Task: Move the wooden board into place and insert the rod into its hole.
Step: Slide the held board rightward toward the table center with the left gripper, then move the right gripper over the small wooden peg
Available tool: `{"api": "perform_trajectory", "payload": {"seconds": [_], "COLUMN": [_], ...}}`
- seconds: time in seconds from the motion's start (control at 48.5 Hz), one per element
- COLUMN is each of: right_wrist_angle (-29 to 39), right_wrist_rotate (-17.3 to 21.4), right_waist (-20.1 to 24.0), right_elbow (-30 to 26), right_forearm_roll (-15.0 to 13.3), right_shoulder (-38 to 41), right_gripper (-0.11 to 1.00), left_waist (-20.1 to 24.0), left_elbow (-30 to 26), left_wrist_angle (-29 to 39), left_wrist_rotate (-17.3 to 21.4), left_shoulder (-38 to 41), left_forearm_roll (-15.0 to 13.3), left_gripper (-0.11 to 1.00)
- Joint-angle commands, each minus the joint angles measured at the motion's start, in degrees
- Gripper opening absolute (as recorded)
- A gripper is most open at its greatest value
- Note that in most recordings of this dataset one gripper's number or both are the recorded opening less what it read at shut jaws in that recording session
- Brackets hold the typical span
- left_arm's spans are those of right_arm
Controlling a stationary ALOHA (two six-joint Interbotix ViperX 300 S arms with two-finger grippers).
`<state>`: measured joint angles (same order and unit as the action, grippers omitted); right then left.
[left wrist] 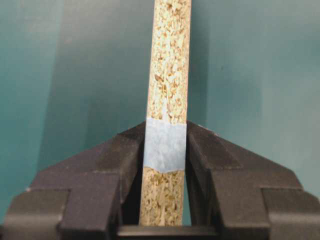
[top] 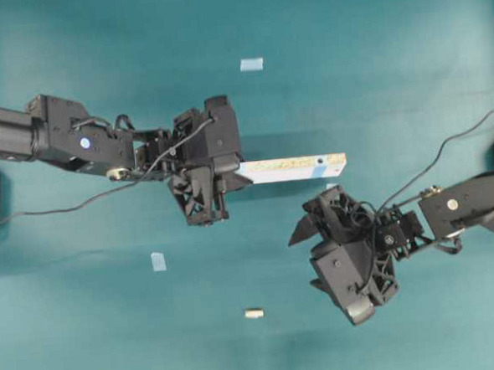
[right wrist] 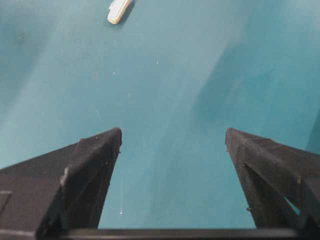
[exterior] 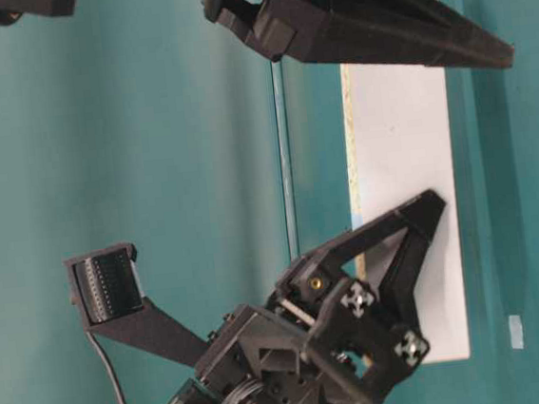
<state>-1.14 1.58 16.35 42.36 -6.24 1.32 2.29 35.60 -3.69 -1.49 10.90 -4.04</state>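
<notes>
My left gripper needs to let go of the wooden board on the teal table. The board's hole end will be over the bit of tape (top: pixel 285 187).
My left gripper (top: pixel 230 176) is shut on the left end of the wooden board (top: pixel 292 167), a pale strip reaching right from its jaws. The hole (top: pixel 319 160) is a small dark dot near the board's right end. In the left wrist view the board's chipboard edge (left wrist: pixel 167 65) runs up between the fingers (left wrist: pixel 210 155), with blue tape across it. The rod (top: pixel 254 314), a tiny cream peg, lies on the table near the front and shows again at the top left (right wrist: pixel 119 11). My right gripper (right wrist: pixel 173 135) is open and empty, right of the rod and below the board's right end (top: pixel 306 261).
Pale blue tape squares lie on the teal table at the back (top: pixel 251 64) and at the front left (top: pixel 158 261). A bit of tape (top: pixel 331 185) shows under the board's right end. Cables trail from both arms.
</notes>
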Motion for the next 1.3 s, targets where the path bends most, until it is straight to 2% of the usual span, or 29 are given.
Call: {"api": "perform_trajectory", "payload": {"seconds": [0.0,0.288,1.009,1.051,1.174,1.215,1.277], "right_wrist_angle": [-0.2,-0.2,-0.2,-0.2,-0.2,-0.3,-0.4], "right_wrist_rotate": [0.1,0.1,0.1,0.1,0.2,0.5,2.1], "right_waist": [0.3,0.3,0.0,0.1,0.1,0.1,0.1], "right_elbow": [-0.5,-0.4,-0.5,-0.5,-0.8,-1.0,-1.5], "right_forearm_roll": [-0.2,-0.2,-0.2,-0.2,0.0,0.1,0.1], "right_shoulder": [-1.5,-1.6,-1.6,-1.6,-1.6,-1.6,-1.5], "right_gripper": [0.97,0.97,0.97,0.97,0.97,0.97,0.97], "left_waist": [-0.7,-2.3,-1.2,-1.2,-1.2,-1.2,-1.2], "left_elbow": [-1.4,-1.8,-2.4,-2.5,-2.7,-2.7,-2.7], "left_wrist_angle": [-2.5,-3.7,-3.1,-3.0,-2.8,-2.8,-2.7], "left_wrist_rotate": [-1.0,-1.2,-1.1,-1.0,-1.0,-1.0,-1.0], "left_shoulder": [-0.4,1.5,3.3,3.3,3.3,3.3,3.3], "left_forearm_roll": [0.0,0.0,-0.1,-0.1,0.0,-0.1,-0.1], "left_gripper": [0.23,0.23,0.23,0.3,0.67,0.66,0.52]}}
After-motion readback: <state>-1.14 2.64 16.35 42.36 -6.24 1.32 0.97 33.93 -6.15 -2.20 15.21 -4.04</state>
